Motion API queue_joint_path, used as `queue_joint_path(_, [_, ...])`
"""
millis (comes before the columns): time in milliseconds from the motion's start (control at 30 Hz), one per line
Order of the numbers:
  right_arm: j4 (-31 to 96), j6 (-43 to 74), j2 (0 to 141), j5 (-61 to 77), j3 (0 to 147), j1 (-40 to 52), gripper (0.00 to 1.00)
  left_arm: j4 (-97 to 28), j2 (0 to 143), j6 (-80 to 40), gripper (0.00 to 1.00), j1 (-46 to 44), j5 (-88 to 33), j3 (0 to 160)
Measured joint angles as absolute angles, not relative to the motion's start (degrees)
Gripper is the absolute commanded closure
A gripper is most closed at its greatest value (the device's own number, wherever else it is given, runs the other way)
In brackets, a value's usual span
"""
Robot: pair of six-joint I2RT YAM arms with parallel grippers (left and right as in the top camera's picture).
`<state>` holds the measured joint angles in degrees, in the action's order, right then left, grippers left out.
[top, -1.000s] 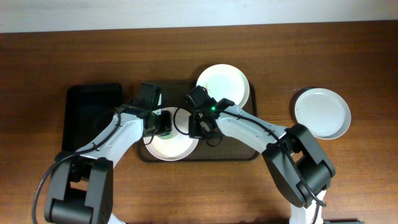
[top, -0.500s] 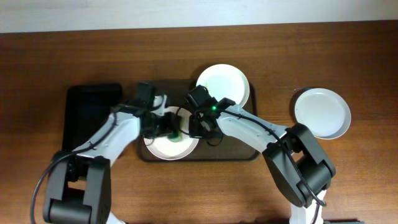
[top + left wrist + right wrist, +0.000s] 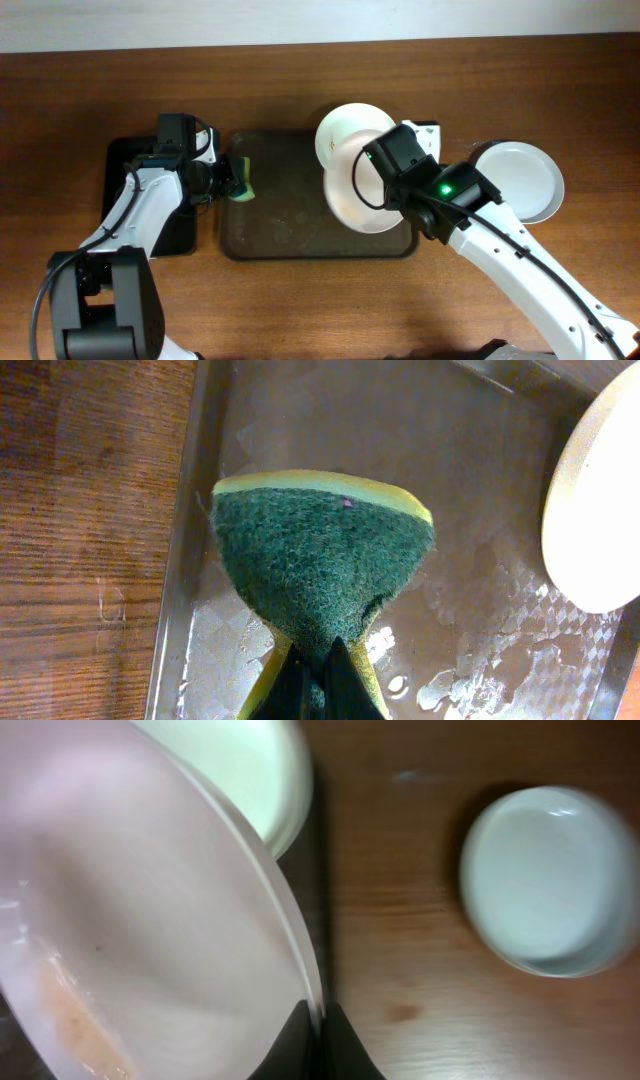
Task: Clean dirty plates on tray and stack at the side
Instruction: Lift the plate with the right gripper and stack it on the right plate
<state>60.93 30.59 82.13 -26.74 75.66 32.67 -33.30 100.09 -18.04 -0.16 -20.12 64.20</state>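
Note:
My right gripper needs to let go of the white plate on top of the pale blue-green plate [image 3: 521, 178] [image 3: 548, 880] beside the tray.
My right gripper [image 3: 392, 180] [image 3: 320, 1020] is shut on the rim of a white plate [image 3: 355, 200] [image 3: 150, 920] and holds it tilted above the right part of the dark-brown tray [image 3: 290, 235]. The plate has a brownish smear near its lower edge. A second white plate [image 3: 350, 130] [image 3: 255, 770] lies at the tray's far right corner, partly under the held one. A white plate [image 3: 518, 182] [image 3: 550, 880] sits on the table to the right. My left gripper [image 3: 225, 178] [image 3: 320, 675] is shut on a green and yellow sponge [image 3: 240, 180] [image 3: 320, 560] over the tray's left edge [image 3: 200, 510].
A smaller black tray [image 3: 135, 170] lies left of the brown tray, under my left arm. The brown tray's floor [image 3: 480, 450] is wet with droplets. Bare wooden table surrounds both trays. The held plate's edge [image 3: 600, 510] shows at the right of the left wrist view.
My right gripper has lifted the white plate from the tray's left half and carried it right. My left gripper has pulled the sponge left, off the plate, to the tray's left edge.

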Motion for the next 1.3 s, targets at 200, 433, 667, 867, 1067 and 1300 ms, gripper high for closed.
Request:
queue_joint_path(200, [63.31,31.46,82.13,-51.00,75.66,36.21,0.96,-33.34,100.09,-18.04,0.99,-0.25,-19.90,64.20])
queue_joint_path(433, [63.02,32.42,82.13,-77.08,75.66,46.92,0.96,-33.34,100.09,-18.04,0.99,-0.25,-19.88,64.20])
queue_joint_path(667, [61.56,35.44,82.06,-60.34,75.66,41.69,0.96,-33.41,100.09,-18.04,0.99,-0.25,-19.90,64.20])
queue_joint_path(867, [55.40,32.53,76.75,-21.93,75.66,6.15,0.96,-33.80,100.09,-18.02,0.99,-0.30,-19.59,64.20])
queue_joint_path(1067, [53.39,31.66,78.02,-10.26,75.66,-21.34,0.96,-33.80,100.09,-18.04,0.99,-0.34,-19.49,64.20])
queue_joint_path(1300, [49.01,31.48,93.62,-10.20,75.66,-28.47,0.96,-33.78,100.09,-18.04,0.99,-0.34,-18.83,64.20])
